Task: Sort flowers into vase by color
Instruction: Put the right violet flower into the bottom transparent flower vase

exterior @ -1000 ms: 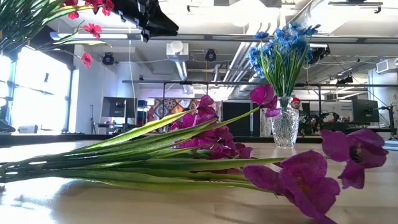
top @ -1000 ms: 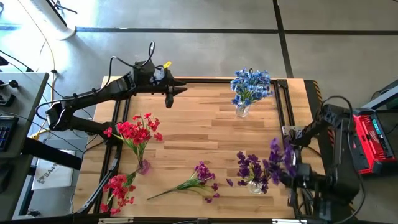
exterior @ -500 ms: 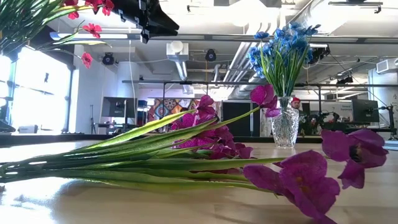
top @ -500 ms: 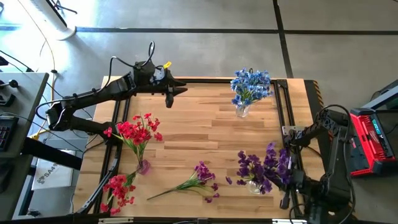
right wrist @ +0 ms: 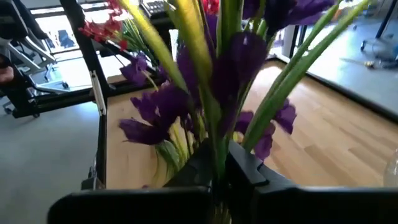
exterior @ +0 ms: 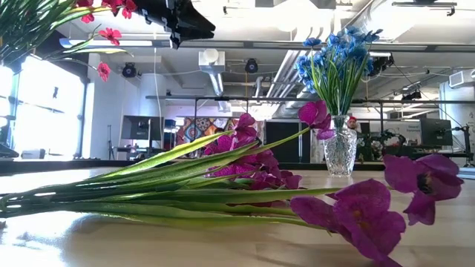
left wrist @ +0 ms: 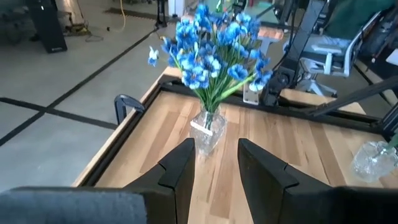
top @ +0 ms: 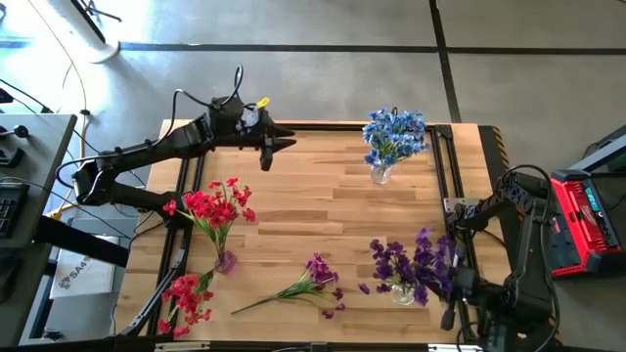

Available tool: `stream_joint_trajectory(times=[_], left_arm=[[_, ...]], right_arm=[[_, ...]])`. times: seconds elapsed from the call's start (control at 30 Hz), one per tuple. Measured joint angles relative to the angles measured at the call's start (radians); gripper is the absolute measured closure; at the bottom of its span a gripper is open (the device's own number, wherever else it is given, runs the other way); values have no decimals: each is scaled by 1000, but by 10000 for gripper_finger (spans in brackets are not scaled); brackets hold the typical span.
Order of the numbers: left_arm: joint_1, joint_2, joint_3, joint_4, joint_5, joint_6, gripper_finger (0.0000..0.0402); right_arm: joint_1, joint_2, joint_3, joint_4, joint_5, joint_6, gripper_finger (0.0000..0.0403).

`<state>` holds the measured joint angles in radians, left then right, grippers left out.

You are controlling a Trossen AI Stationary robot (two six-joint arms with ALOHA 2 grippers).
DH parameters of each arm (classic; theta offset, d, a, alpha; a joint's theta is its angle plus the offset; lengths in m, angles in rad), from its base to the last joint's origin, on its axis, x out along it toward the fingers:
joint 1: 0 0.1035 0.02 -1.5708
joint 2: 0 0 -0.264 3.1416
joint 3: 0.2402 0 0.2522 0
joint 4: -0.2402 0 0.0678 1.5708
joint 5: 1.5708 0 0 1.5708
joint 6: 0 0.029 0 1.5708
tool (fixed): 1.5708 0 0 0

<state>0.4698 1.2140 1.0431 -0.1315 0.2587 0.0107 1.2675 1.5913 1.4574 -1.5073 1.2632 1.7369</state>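
Observation:
My right gripper needs to open and take hold again close to the blossoms [top: 428, 256], leaving the stems free, because it now pinches the purple spray's green stems well below its blossoms.
My right gripper [right wrist: 217, 163] is at the table's right near corner [top: 453, 284], shut on a purple flower spray [right wrist: 239, 59]. Its blossoms [top: 430, 256] stand right beside the purple bunch in a glass vase [top: 399, 290]. Another purple spray [top: 311, 282] lies flat on the table, close to the camera in the low view [exterior: 223, 185]. Red flowers [top: 217, 205] stand in a vase [top: 227, 262], and a red spray [top: 186, 298] lies at the left near corner. Blue flowers [top: 393, 135] fill a vase [left wrist: 207, 132]. My left gripper [top: 269, 149] hovers open near the far edge. My right gripper pinches the purple spray's green stems [right wrist: 219, 146] between its two fingers [right wrist: 249, 167], below the blossoms. The stems run up out of the fingers, with leaves and blossoms fanning out beyond them. What lies below the fingers is hidden by the gripper itself.
A black frame rail [top: 445, 186] runs along the table's right side, close to my right arm. Bare wood [top: 323, 210] lies in the table's middle. Red equipment [top: 582, 220] stands beyond the right edge, and a desk [top: 24, 186] beyond the left.
My right gripper has come down and moved toward the table's near edge. It has carried the purple spray left, up against the purple bunch in the vase, and stayed shut on the stems.

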Motion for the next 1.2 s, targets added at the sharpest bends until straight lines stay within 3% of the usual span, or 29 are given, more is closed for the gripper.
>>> stream_joint_trajectory(times=[0.27,0.53,0.67,0.87,1.03,1.2], left_arm=[[0,0,0,76,0,-25,293],[1,0,0,78,-1,-32,293],[1,0,0,78,-2,-41,293],[1,0,0,77,-1,-7,293],[1,0,0,77,-1,26,293],[1,0,0,76,-1,31,293]], right_arm=[[0,0,0,8,-52,23,327],[2,-1,16,0,-39,155,273],[3,-1,87,-14,-7,166,263],[11,-2,282,-63,69,40,260],[-17,-4,374,-63,-123,-44,260],[-63,-3,298,-65,-249,12,261]])
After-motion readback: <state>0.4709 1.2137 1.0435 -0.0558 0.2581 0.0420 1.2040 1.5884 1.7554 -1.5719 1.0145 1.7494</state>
